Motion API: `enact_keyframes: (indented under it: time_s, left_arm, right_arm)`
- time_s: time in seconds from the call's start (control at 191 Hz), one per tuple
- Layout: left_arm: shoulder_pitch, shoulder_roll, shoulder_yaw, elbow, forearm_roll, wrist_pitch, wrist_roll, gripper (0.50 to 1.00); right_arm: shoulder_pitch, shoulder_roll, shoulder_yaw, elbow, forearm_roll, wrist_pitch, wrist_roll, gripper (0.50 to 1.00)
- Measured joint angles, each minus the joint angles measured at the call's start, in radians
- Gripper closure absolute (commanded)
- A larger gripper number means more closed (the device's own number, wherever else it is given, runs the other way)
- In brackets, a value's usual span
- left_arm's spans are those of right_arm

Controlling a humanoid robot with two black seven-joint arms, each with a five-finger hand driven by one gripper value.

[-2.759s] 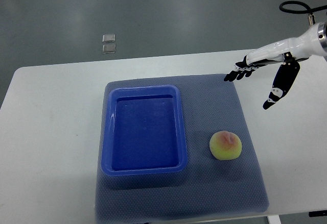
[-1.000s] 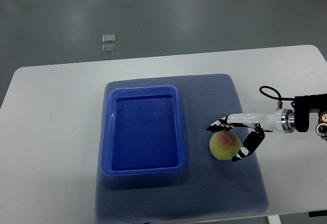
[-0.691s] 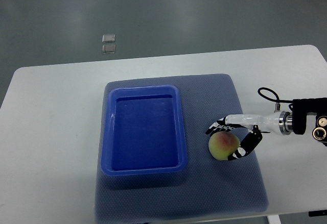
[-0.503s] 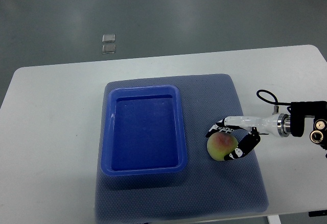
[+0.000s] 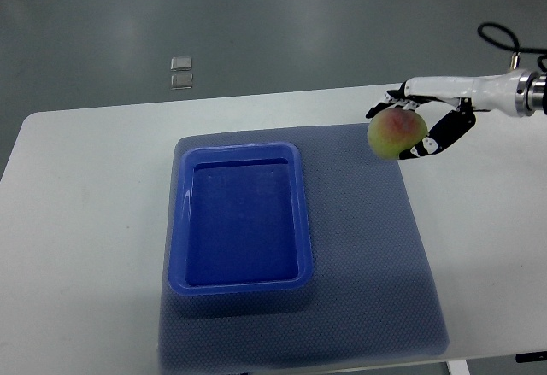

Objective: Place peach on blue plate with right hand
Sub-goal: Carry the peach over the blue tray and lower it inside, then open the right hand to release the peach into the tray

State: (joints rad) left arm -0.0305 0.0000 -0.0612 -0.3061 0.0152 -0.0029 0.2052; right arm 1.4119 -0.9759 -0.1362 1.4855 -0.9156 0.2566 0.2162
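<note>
The peach, now held above the mat's far corner, will be let go by my right gripper in the far half of the blue plate (image 5: 249,194), about midway between its sides.
The peach (image 5: 397,133), yellow-green with a red blush, is held up in the air over the far right corner of the grey mat (image 5: 367,247). My right hand (image 5: 412,125) is shut on it, black-tipped fingers wrapped over its top and right side, the white arm coming in from the right edge. The blue plate (image 5: 244,217), a rectangular tray, lies on the left half of the mat with nothing in it, well to the left of and nearer than the peach. The left arm does not show.
The mat lies on a white table (image 5: 77,221) whose bare top surrounds it. A black cable (image 5: 504,38) loops above the right forearm. Two small clear squares (image 5: 181,73) lie on the grey floor beyond the table.
The right hand closed around the peach on the mat, then lifted it up and away toward the far right. The spot on the mat right of the tray is now bare.
</note>
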Motion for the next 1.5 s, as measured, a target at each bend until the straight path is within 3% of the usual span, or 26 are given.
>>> enact_keyframes:
  time_s: [0.168,0.314,0.429,0.796,0.916,1.068,1.115,1.188,1.194,1.288,1.356,1.408,1.414,1.45,1.497]
  left_arm:
    - [0.000,0.000,0.001,-0.003,0.002,0.000,0.000,0.500]
    - [0.000,0.000,0.002,-0.005,0.002,-0.001,0.000,0.500]
    - [0.000,0.000,0.003,-0.008,0.003,-0.002,0.001,0.500]
    - [0.000,0.000,-0.001,0.001,0.000,-0.002,0.000,0.500]
    - [0.001,0.000,-0.002,0.002,-0.002,-0.002,-0.001,0.500]
    - [0.001,0.000,-0.001,0.000,-0.001,-0.002,-0.001,0.500]
    - [0.001,0.000,0.000,0.000,-0.001,-0.002,0.000,0.500]
    - [0.001,0.000,0.001,0.000,0.000,-0.002,0.000,0.500]
    - [0.001,0.000,0.001,0.000,0.000,-0.002,0.000,0.500]
    - [0.001,0.000,0.002,0.000,0.000,-0.001,0.000,0.500]
    - [0.001,0.000,0.002,0.000,0.000,-0.001,0.000,0.500]
    - [0.001,0.000,0.003,0.000,0.000,-0.001,0.000,0.500]
    - [0.001,0.000,0.003,0.000,0.000,-0.001,0.000,0.500]
    - [0.001,0.000,0.003,0.000,0.000,-0.001,0.000,0.500]
    - [0.001,0.000,0.003,0.000,0.000,-0.001,0.000,0.500]
  right_arm:
    - [0.108,0.001,-0.001,-0.006,0.035,0.026,-0.001,0.916]
    - [0.147,0.069,-0.005,-0.037,0.073,0.019,-0.005,0.912]
    - [0.171,0.207,-0.019,-0.118,0.119,0.014,-0.008,0.908]
    - [0.133,0.837,-0.157,-0.542,0.162,-0.022,-0.009,0.897]
    - [0.071,0.945,-0.164,-0.614,0.152,-0.022,-0.009,0.893]
    - [0.011,0.974,-0.165,-0.663,0.146,-0.022,-0.009,0.887]
    - [-0.007,0.975,-0.171,-0.677,0.142,-0.022,-0.009,0.857]
    - [-0.028,0.975,-0.182,-0.696,0.137,-0.022,-0.009,0.848]
    - [-0.029,0.975,-0.183,-0.697,0.137,-0.022,-0.009,0.824]
    - [-0.052,0.976,-0.191,-0.710,0.134,-0.022,-0.009,0.807]
    - [-0.070,0.976,-0.192,-0.718,0.133,-0.022,-0.009,0.750]
    - [-0.080,0.976,-0.193,-0.726,0.133,-0.022,-0.009,0.750]
    - [-0.081,0.976,-0.193,-0.726,0.133,-0.022,-0.009,0.710]
    - [-0.086,0.976,-0.193,-0.730,0.133,-0.022,-0.009,0.685]
    - [-0.093,0.976,-0.193,-0.734,0.133,-0.021,-0.009,0.617]
